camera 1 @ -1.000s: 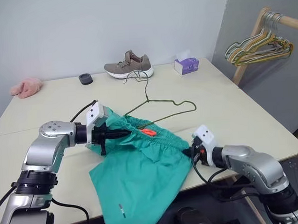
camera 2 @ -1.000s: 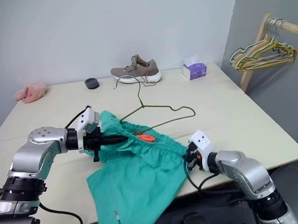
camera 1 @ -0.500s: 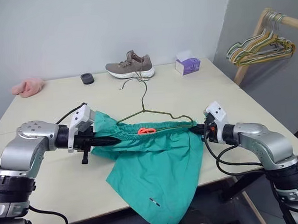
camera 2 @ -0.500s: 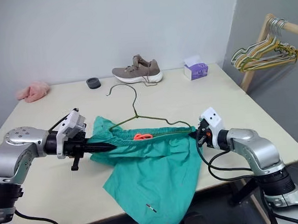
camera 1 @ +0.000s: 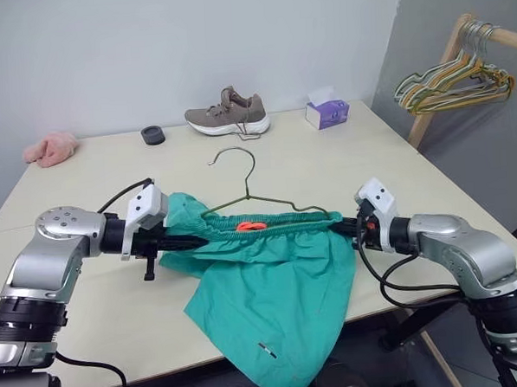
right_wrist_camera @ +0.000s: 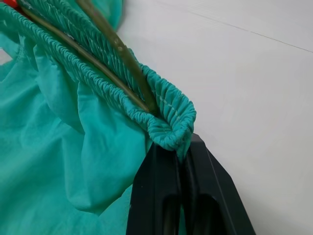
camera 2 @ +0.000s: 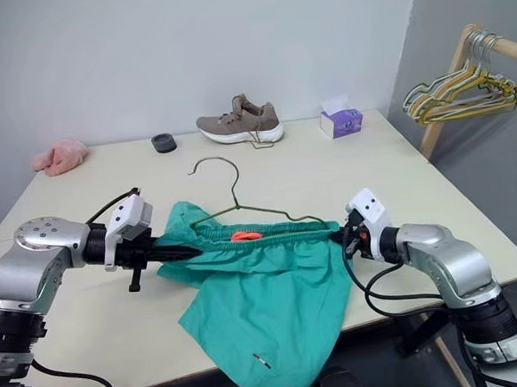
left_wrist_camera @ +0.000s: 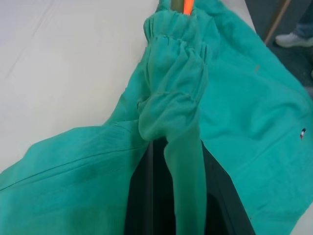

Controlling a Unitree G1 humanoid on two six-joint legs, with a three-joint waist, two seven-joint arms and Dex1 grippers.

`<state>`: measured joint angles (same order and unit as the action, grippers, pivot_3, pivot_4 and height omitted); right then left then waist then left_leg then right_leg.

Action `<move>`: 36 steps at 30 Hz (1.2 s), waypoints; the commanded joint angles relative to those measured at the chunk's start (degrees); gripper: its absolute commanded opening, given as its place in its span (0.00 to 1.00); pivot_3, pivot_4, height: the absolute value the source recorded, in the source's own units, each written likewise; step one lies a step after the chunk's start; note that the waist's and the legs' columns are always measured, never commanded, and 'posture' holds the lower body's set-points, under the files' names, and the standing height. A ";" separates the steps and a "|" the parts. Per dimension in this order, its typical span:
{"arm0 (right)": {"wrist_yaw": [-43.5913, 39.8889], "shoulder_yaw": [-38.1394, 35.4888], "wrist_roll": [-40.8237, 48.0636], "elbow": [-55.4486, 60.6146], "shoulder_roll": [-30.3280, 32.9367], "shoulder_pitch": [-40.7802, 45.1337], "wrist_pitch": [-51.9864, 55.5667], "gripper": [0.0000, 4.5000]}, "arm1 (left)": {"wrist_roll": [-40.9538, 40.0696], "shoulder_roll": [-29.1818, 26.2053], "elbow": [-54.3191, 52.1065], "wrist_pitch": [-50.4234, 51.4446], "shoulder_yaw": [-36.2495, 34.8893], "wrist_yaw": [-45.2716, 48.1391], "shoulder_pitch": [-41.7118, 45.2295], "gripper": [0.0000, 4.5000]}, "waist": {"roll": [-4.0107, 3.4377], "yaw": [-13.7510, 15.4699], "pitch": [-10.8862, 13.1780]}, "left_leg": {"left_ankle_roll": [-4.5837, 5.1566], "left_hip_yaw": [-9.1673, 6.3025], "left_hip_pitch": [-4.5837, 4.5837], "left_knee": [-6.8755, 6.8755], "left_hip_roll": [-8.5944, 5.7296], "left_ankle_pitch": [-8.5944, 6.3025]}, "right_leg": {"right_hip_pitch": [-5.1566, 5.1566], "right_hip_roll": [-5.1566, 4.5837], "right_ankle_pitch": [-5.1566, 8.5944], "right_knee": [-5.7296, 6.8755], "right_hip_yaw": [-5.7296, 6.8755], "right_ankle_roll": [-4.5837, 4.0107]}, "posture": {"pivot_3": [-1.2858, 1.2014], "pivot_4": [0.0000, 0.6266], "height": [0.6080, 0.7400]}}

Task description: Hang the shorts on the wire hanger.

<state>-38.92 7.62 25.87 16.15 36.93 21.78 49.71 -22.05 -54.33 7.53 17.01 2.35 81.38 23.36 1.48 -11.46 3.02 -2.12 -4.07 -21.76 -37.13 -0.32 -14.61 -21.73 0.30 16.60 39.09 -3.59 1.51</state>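
Note:
The waistband is pinched by my right gripper only at its edge beyond the hanger's end, so that gripper should open and take cloth and wire together [right_wrist_camera: 150, 108] before it carries the shorts.
The teal shorts [camera 1: 272, 284] hang stretched by their gathered waistband between my two grippers above the table's front, legs drooping over the front edge. My left gripper [camera 1: 194, 241] is shut on the waistband's left end, the cloth pinched between its black fingers [left_wrist_camera: 146, 196]. My right gripper [camera 1: 347, 226] is shut on the right end [right_wrist_camera: 168, 128]. The olive wire hanger [camera 1: 245, 194] sits with its lower bar inside the waistband [right_wrist_camera: 115, 46] and its hook curving up and back. An orange drawstring [camera 1: 251, 226] shows at the waistband's middle.
On the cream table [camera 1: 93, 180] stand a grey shoe [camera 1: 227, 114], a purple tissue box [camera 1: 327, 112], a black ring [camera 1: 152, 135] and a pink fluffy cloth [camera 1: 48, 149]. At the right a wooden rack [camera 1: 446, 54] carries bunched hangers [camera 1: 448, 84].
The waistband went from bunched and slack to pulled straight between both grippers. My right gripper rose and moved right; the left drew away leftward. The hanger's hook stayed up off the table.

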 commanded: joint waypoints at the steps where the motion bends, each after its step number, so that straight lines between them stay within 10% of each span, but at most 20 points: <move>1: -0.09 -2.32 -2.61 1.06 4.12 0.88 -0.75 0.01 | 3.63 -3.29 2.11 -1.94 -1.11 -0.39 -0.70 0.00 | 0.00 0.00 0.00 | 0.00 0.00 0.00 0.00 0.00 0.00 | 0.00 0.00 0.00 0.00 0.00 0.00 | 0.44 0.00 1.00; 20: -7.52 10.08 -6.99 10.03 6.42 10.52 -4.00 0.01 | 4.50 3.89 -4.64 -0.47 2.77 -4.46 -2.20 0.00 | -0.01 0.06 -0.01 | 0.00 -0.02 -0.03 0.00 0.01 0.00 | -0.01 -0.02 0.00 -0.02 0.02 0.00 | 0.43 0.00 1.00; 30: -10.24 11.89 -11.08 12.37 10.10 10.06 -4.41 0.71 | 4.72 5.85 -5.88 0.05 3.45 -5.80 -2.36 0.00 | -0.02 0.11 -0.01 | 0.00 -0.01 -0.01 -0.02 -0.01 0.00 | -0.01 -0.08 0.00 -0.01 0.04 0.00 | 0.43 0.00 1.00; 36: -11.91 13.87 -13.48 8.61 11.61 9.88 -4.85 0.71 | 4.20 6.49 -6.61 0.76 3.39 -5.53 -2.18 0.00 | -0.02 -0.02 -0.01 | 0.00 0.00 0.00 -0.02 -0.03 0.00 | 0.00 -0.11 0.00 -0.02 0.03 0.00 | 0.43 0.00 1.00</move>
<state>-50.11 21.36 13.78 25.30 48.86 30.36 46.04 -16.91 -47.93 2.58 17.54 6.54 75.69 20.27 1.46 -11.48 3.01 -2.12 -4.08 -21.74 -37.15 -0.34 -14.61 -21.73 0.19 16.60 39.09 -3.56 1.50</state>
